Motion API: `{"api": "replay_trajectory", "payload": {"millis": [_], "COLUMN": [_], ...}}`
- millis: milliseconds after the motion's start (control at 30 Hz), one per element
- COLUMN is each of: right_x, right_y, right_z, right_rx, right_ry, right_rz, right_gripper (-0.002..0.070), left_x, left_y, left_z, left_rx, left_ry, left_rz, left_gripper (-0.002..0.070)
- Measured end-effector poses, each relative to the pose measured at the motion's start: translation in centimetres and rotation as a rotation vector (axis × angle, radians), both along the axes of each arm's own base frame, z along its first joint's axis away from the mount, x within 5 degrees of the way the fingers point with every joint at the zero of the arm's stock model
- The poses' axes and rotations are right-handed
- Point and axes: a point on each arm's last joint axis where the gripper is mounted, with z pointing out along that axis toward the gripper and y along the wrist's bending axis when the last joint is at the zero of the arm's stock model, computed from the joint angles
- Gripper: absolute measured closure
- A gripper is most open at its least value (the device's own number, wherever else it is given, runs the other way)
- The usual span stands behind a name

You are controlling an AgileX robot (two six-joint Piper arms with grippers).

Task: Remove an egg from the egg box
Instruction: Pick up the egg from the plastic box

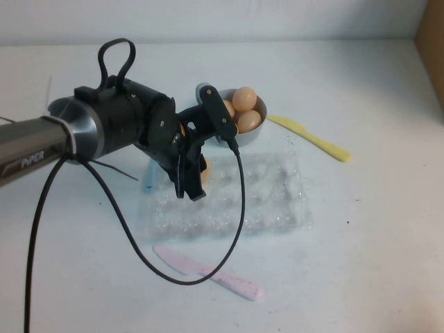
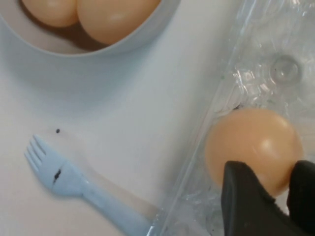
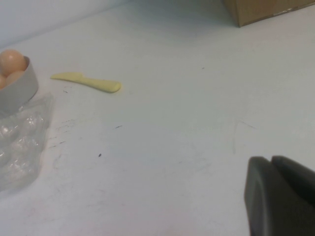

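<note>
I will open my left gripper wide and take the egg (image 2: 253,149) around its middle before lifting, because its narrow fingers reach only the egg's near side.
The egg box (image 1: 270,198) is a clear plastic tray lying mid-table. One peach egg (image 1: 204,171) sits in a back-row cup, in from the left corner, seen close in the left wrist view (image 2: 253,145). My left gripper (image 1: 192,187) hangs right over that egg. Its jaws (image 2: 280,172) are a little apart, and the black fingertips (image 2: 243,191) overlap the egg's near side. Whether they touch it I cannot tell. My right gripper (image 3: 270,164) is shut and empty, low over bare table to the right, out of the high view.
A grey bowl (image 1: 248,135) with four eggs stands just behind the box. A blue fork (image 2: 74,179) lies at the box's left edge. A yellow knife (image 1: 312,139) lies at the right and a pink knife (image 1: 208,272) in front. A cardboard box (image 3: 266,9) stands far right.
</note>
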Motion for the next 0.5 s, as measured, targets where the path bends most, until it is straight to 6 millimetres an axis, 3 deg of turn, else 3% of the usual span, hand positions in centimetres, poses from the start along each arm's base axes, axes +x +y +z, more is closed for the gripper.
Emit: {"api": "replay_trajectory", "payload": {"millis": [367,433,500], "right_x": [0.0,0.0,0.0], "right_y": [0.0,0.0,0.0], "right_z": [0.0,0.0,0.0], "right_rx": [0.0,0.0,0.0], "right_ry": [0.0,0.0,0.0], "right_rz": [0.0,0.0,0.0], "right_gripper": [0.0694,0.0694,0.0694], "left_x": [-0.6,-0.8,-1.0], "left_y": [0.7,0.6,0.3], "left_z": [3.3,3.6,3.7], "left_rx": [-0.043,-0.048,-0.056], "left_ry": [-0.078,-0.083,-0.079], "left_rz": [0.081,0.076,0.073], "left_gripper": [0.0493,0.043,0.0302]}}
